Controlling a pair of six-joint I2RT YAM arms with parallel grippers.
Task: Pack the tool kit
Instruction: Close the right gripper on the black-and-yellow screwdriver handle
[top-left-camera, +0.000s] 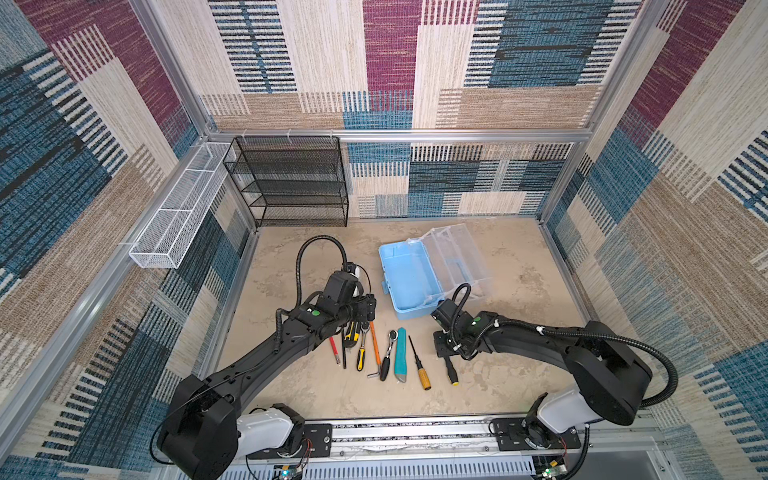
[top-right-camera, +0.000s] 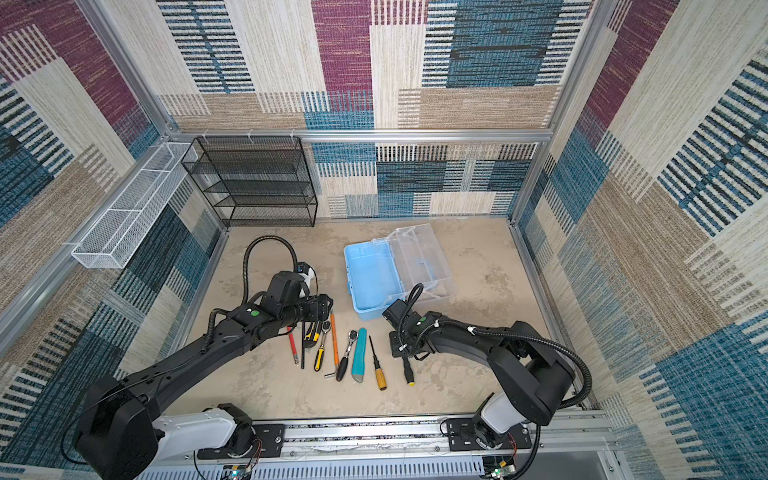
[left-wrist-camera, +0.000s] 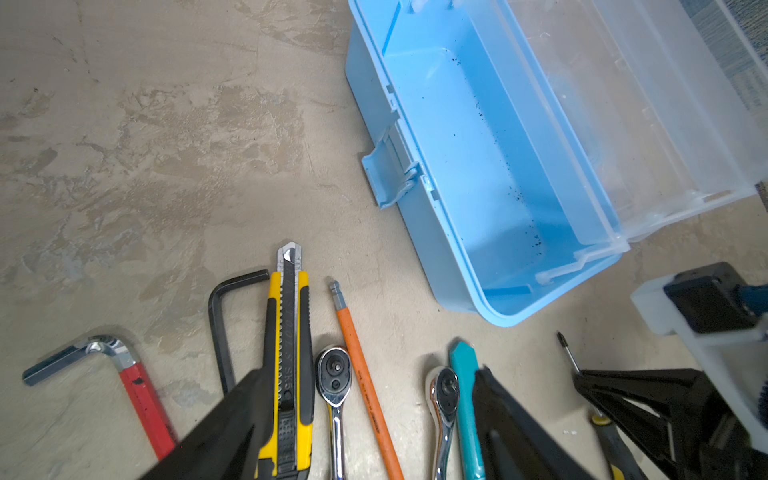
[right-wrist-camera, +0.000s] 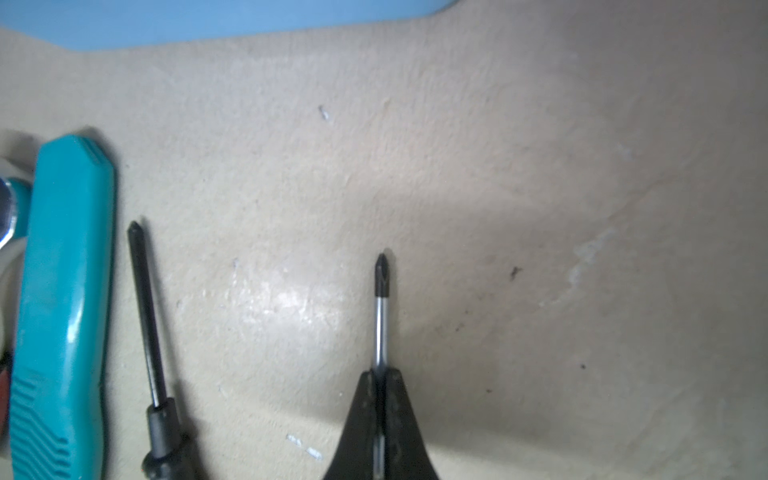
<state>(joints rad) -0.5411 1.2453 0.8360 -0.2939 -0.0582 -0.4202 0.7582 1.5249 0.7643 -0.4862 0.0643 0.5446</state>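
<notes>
I will open my right gripper, shut on the screwdriver's thin stem, back off and grab its black handle (top-left-camera: 451, 372) before packing it.
The light-blue toolbox (top-left-camera: 409, 312) (left-wrist-camera: 365, 95) stands open and empty mid-table, its clear lid (top-left-camera: 457, 257) folded back to the right. In front of it lies a row of tools: yellow utility knife (left-wrist-camera: 291, 353), two ratchets (left-wrist-camera: 334, 374), hex keys (left-wrist-camera: 357, 365), teal utility knife (top-left-camera: 400, 353) and a yellow-handled screwdriver (top-left-camera: 422, 370). My left gripper (left-wrist-camera: 370, 374) (top-left-camera: 360, 322) hovers open over the knife and ratchets, holding nothing. At the row's right end, my right gripper (right-wrist-camera: 381, 374) (top-left-camera: 442, 353) is shut on the shaft of a black-handled screwdriver (right-wrist-camera: 381, 316) (top-left-camera: 451, 372) lying on the table.
A black mesh shelf rack (top-left-camera: 291, 183) stands against the back wall at the left. A long white mesh basket (top-left-camera: 183, 212) hangs on the left wall. An aluminium rail (top-left-camera: 407, 432) with both arm bases runs along the front edge.
</notes>
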